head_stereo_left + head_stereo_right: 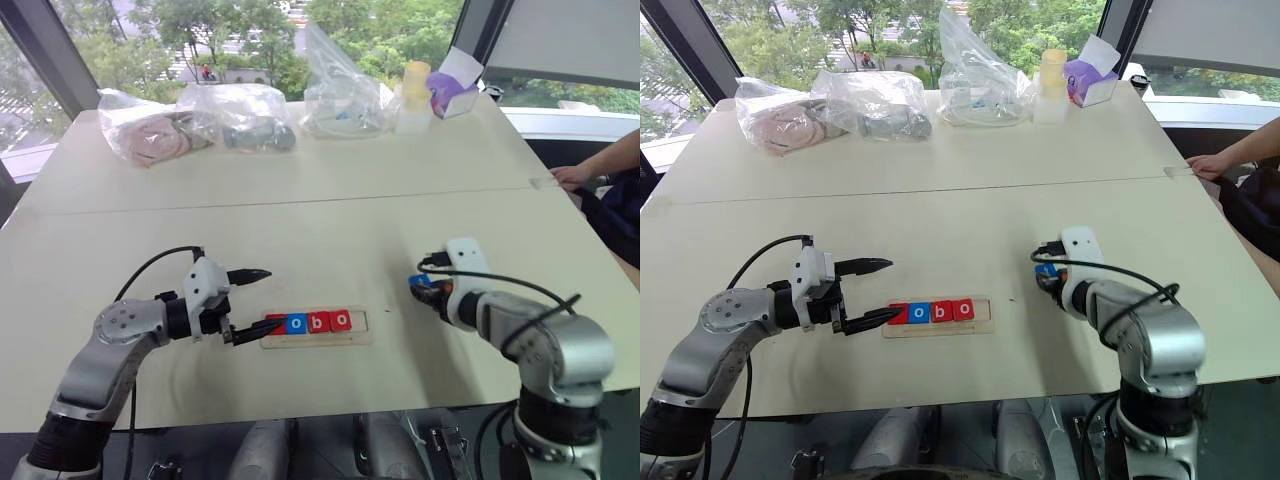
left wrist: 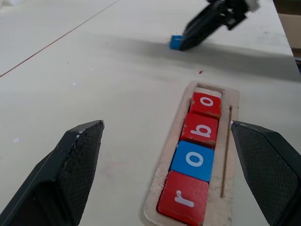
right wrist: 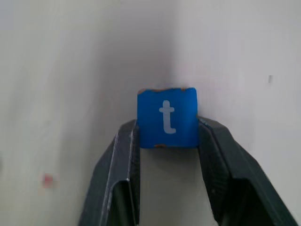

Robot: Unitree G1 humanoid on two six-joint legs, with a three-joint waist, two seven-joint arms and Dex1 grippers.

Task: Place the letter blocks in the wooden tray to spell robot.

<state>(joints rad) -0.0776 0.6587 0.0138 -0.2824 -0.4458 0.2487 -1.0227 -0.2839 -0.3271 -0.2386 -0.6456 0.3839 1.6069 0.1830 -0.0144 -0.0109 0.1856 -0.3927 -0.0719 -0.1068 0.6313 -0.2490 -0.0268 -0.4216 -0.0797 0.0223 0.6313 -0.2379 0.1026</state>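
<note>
A finger covers the blue t block's side that must meet the red o, so next I release and have my right gripper take the block's far and near sides (image 3: 167, 90).
The wooden tray (image 1: 364, 326) lies on the table in front of me. It holds a row of letter blocks reading r, o, b, o: red r (image 2: 183, 197), blue o (image 2: 193, 160), red b (image 2: 201, 130), red o (image 2: 205, 104). The slot at its right end (image 2: 209, 90) is bare. My left gripper (image 1: 262, 300) is open at the tray's left end, one finger (image 1: 255, 330) reaching over the r block. To the right of the tray, my right gripper (image 1: 422, 287) is shut on the blue t block (image 3: 167, 117), close to the tabletop.
Several clear plastic bags (image 1: 240, 115) lie along the far edge, beside a bottle (image 1: 414, 95) and a purple box (image 1: 452, 95). A person's hand (image 1: 572, 177) rests at the table's right edge. A seam (image 1: 300, 195) crosses the table.
</note>
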